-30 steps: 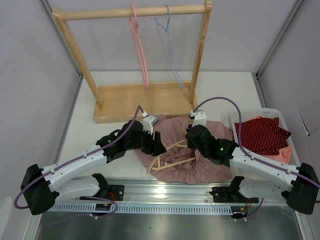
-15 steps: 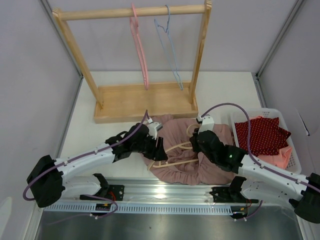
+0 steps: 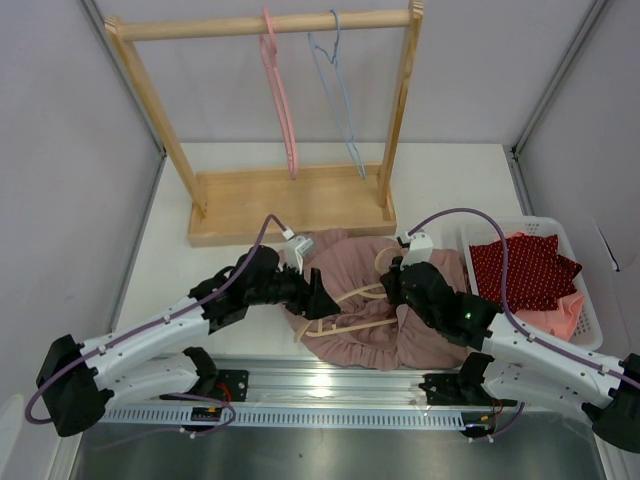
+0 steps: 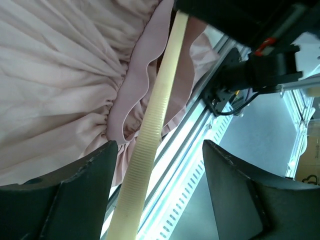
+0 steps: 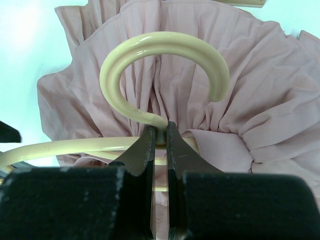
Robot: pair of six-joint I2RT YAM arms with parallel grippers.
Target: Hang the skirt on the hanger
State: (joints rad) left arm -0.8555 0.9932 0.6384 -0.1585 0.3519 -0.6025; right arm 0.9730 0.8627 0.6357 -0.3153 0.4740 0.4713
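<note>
The next move for my left gripper is to go past the hanger's ribbed arm to the end of the skirt's waistband (image 3: 337,319) (image 4: 118,134) and close there.
A dusty pink pleated skirt (image 3: 365,330) lies bunched on the table at the near edge between both arms. A cream plastic hanger (image 3: 345,325) lies on and partly under it. My right gripper (image 5: 160,136) is shut on the hanger's neck just below its hook (image 5: 165,65), with the skirt (image 5: 260,100) behind it. My left gripper (image 4: 157,165) is open; the hanger's ribbed arm (image 4: 152,130) passes between its jaws by the left finger, next to the skirt's waistband (image 4: 135,85). In the top view the left gripper (image 3: 318,296) sits at the skirt's left edge.
A wooden rack (image 3: 270,120) stands at the back with a pink hanger (image 3: 280,100) and a blue wire hanger (image 3: 340,95) on its bar. A white basket (image 3: 590,300) at the right holds a red dotted cloth (image 3: 525,268). The aluminium rail (image 3: 330,385) runs along the near edge.
The left gripper has moved slightly right and toward the near edge along the skirt's left edge. The right gripper has shifted a little toward the near edge, still holding the hanger. The skirt bunched slightly.
</note>
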